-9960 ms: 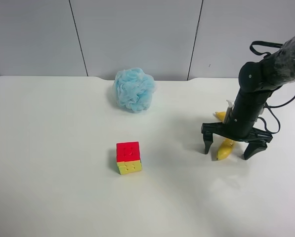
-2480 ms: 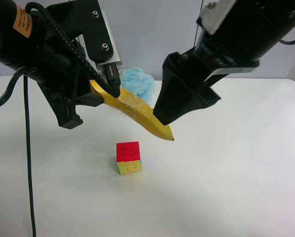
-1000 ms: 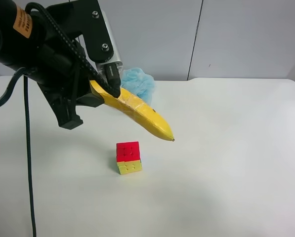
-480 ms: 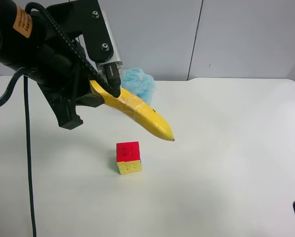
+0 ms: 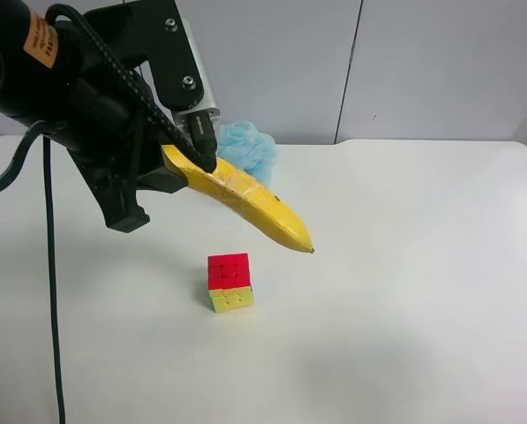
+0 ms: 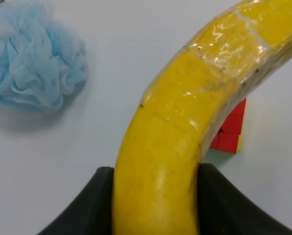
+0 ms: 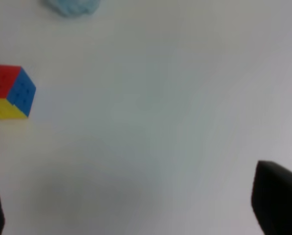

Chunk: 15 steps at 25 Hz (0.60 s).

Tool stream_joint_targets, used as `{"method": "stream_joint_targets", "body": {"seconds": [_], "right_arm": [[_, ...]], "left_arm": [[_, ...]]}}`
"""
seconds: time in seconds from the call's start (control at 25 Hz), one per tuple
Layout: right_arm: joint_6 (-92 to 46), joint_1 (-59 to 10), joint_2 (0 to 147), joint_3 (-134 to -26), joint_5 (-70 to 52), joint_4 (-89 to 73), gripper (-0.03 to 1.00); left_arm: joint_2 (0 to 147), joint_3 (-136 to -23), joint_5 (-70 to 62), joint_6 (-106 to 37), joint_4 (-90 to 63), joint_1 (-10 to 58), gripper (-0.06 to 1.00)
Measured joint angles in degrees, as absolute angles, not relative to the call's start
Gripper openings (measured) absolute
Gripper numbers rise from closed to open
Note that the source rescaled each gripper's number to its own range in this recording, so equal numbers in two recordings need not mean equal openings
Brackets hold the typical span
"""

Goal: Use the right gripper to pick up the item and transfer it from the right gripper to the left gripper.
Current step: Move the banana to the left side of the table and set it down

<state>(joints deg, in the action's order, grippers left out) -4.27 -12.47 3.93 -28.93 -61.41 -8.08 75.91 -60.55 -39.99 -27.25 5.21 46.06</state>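
The robot's left gripper should release the yellow banana on the bare table (image 5: 125, 237) between the black cable and the puzzle cube. The banana is still in the air above the table.
The yellow banana (image 5: 245, 201) is held in the air above the table by my left gripper (image 5: 182, 163), on the black arm with the orange label (image 5: 40, 37). Its dark tip points down toward the exterior high view's right. In the left wrist view the left gripper (image 6: 155, 215) is shut on the banana (image 6: 185, 112), with black fingers (image 6: 87, 205) on either side of it. My right gripper (image 7: 136, 210) is open wide and empty over bare table. It is out of the exterior high view.
A red-and-yellow puzzle cube (image 5: 229, 282) sits on the white table (image 5: 404, 291) below the banana's tip; it also shows in the right wrist view (image 7: 11, 92). A light-blue bath sponge (image 5: 248, 146) lies at the table's back, behind the left arm.
The right gripper, which was at the banana's tip 2.5 s ago, has let go and left the exterior high view. The left gripper still holds the banana, almost unmoved.
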Motion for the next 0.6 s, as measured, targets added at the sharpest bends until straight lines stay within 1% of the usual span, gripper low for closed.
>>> {"method": "stream_joint_targets", "body": {"seconds": [0.12, 0.32, 0.48, 0.6], "right_arm": [[-4.27, -10.73, 0.9, -28.93, -61.41, -8.09, 1.0], [-4.27, -10.23, -0.13, -28.93, -61.41, -8.15, 1.0], [-4.27, -10.23, -0.13, -28.93, -61.41, -8.21, 1.0], [-4.27, -10.23, -0.13, -28.93, -61.41, -8.21, 1.0]], "left_arm": [[75.91, -60.55, -39.99, -27.06, 5.13, 46.06, 0.01], [76.26, -60.55, -39.99, -24.87, 5.13, 45.97, 0.01], [76.25, -60.55, -39.49, -23.04, 5.07, 43.03, 0.01], [76.26, -60.55, -37.52, -21.6, 4.95, 38.53, 0.01]]}}
